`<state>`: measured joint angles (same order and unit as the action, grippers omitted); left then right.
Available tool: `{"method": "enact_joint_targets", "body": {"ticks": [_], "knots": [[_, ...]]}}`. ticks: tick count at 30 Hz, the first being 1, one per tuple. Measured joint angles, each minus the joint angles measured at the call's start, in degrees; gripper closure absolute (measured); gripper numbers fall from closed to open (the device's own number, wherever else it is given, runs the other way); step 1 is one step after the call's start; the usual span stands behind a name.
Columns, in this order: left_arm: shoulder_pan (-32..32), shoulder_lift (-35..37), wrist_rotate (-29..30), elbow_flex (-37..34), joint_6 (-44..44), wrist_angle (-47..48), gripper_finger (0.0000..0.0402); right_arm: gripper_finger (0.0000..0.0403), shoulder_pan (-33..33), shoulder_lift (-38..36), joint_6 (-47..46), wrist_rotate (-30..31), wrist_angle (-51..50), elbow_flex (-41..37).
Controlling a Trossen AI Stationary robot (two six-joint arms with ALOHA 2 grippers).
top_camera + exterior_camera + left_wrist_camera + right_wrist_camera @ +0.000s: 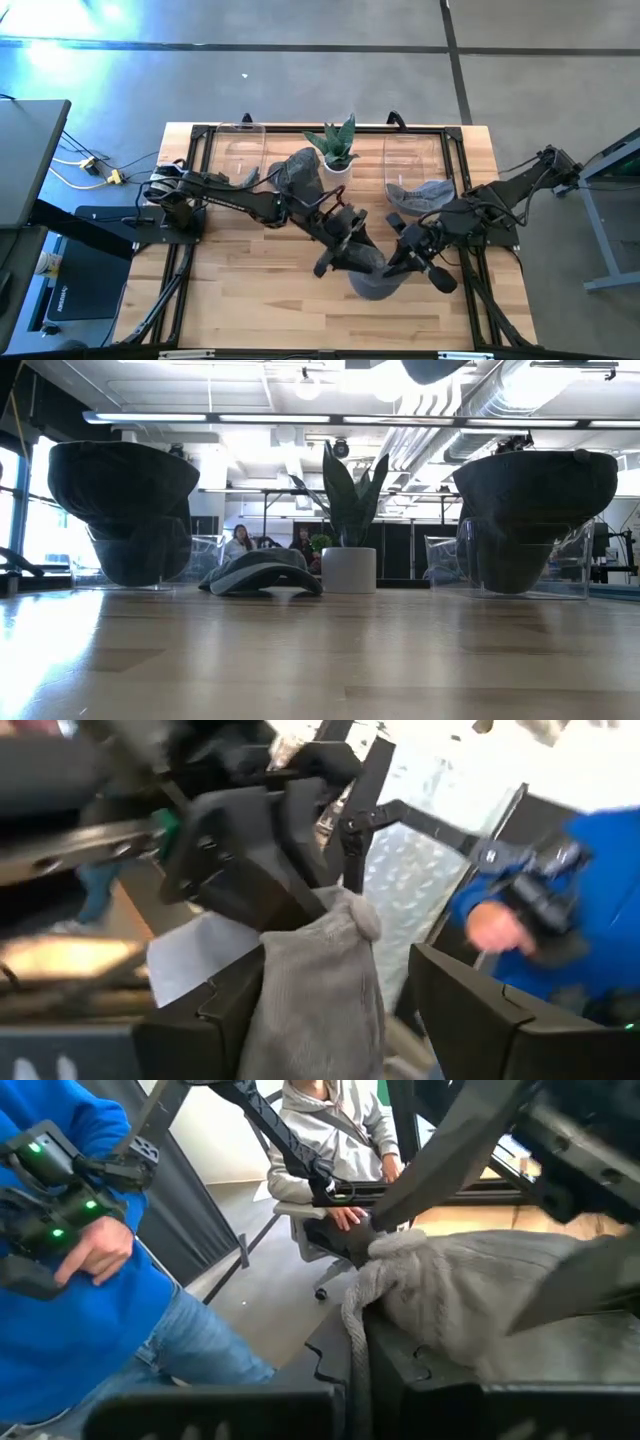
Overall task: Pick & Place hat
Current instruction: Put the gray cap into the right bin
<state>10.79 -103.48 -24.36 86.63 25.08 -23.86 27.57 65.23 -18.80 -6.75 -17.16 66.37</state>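
Next, my left gripper closes on the hat's rim (322,970) and holds it steady while my right gripper, which pinches a bunched edge of the hat, regrips.
A grey cloth cap with a brim (375,282) is held above the near middle of the table, between both grippers. My left gripper (347,255) comes at it from the table's left and my right gripper (406,252) from the right. In the left wrist view the cap (320,990) lies in the wide gap of my left gripper (338,963), which is open. In the right wrist view it (480,1295) lies across my right gripper (450,1320), which is shut on it. The low view shows only a dark shape (435,368) at its top edge. My left gripper has the cap between its open fingers. The cloth lies against one finger (235,1005), and a gap shows beside the other finger (470,1010). My right gripper pinches the cap by a bunched part near one end (395,1260), level from the table's right. The cap is lifted clear of the table, and the rest sags below the fingers.
A potted plant (338,150) stands at the far middle, between two clear stands (243,150) (410,152). A dark hat (300,170) and a grey hat (420,195) sit beside them. A person in blue (90,1280) stands close by, and another person (320,1130) sits beyond.
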Motion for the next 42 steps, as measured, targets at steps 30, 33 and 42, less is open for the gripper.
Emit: {"method": "enact_joint_targets", "body": {"ticks": [30,33,42], "knots": [[-4.42,2.08,-17.31,-0.02,8.2,0.9,0.0313,0.0398,-0.17,-3.79,-3.0,-4.93,-0.64,0.0],[-5.6,2.1,-15.16,-0.02,8.33,-0.23,0.0279,0.04,-0.17,-3.2,-1.77,-4.83,-0.7,0.0],[-3.01,-2.68,-8.41,0.07,8.26,-6.88,0.0151,0.04,-1.02,-2.68,-0.27,-0.4,-0.97,-0.02]]}}
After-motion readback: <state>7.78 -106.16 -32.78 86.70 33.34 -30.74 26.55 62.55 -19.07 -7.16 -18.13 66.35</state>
